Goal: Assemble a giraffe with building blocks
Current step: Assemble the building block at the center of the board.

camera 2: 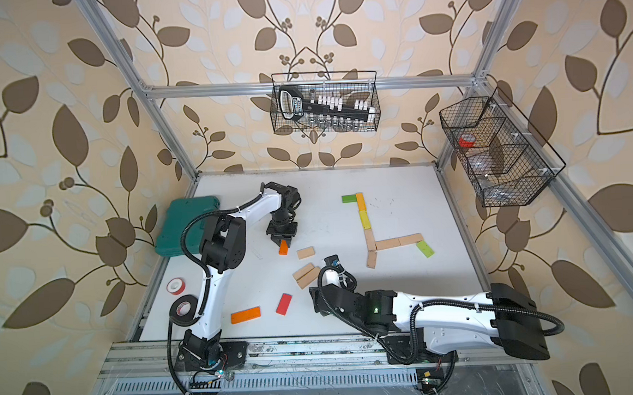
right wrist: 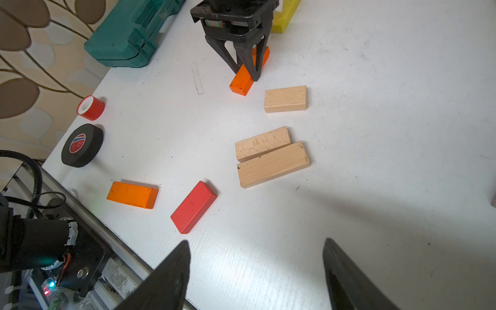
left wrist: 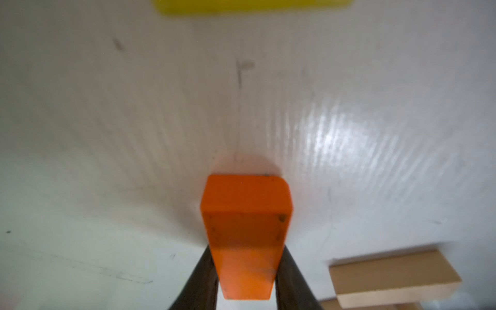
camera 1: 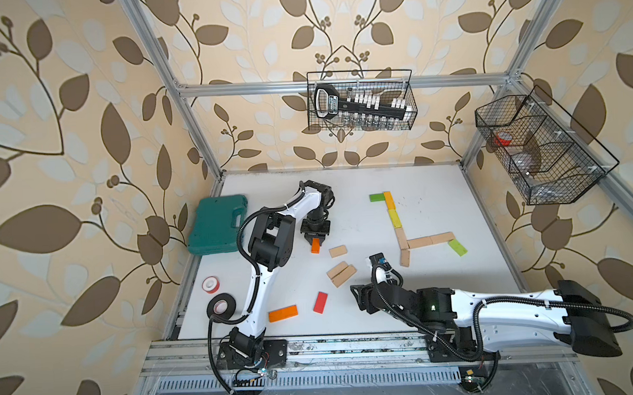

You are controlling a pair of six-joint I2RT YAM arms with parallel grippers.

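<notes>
The small orange block will be let go by my left gripper against the near end of the yellow block (left wrist: 252,77). The orange block is now low over the white table.
My left gripper (camera 1: 315,238) is shut on a small orange block (camera 1: 315,246), low over the white table (camera 1: 436,208) left of centre; the left wrist view shows both fingers pressed against the orange block (left wrist: 245,214). A flat figure of blocks lies at the back right: green (camera 1: 376,197), orange (camera 1: 389,200), yellow-green (camera 1: 394,218), beige planks (camera 1: 430,240) and a green end piece (camera 1: 457,247). Loose blocks lie mid-table: beige ones (camera 1: 342,273), a red one (camera 1: 320,302), an orange one (camera 1: 283,313). My right gripper (right wrist: 255,243) stands open and empty near the front.
A green plastic case (camera 1: 219,224) sits at the left edge. A red tape roll (camera 1: 211,284) and a black tape roll (camera 1: 220,305) lie at the front left. A yellow block (right wrist: 284,16) lies just behind the left gripper. Wire baskets (camera 1: 362,101) hang on the walls.
</notes>
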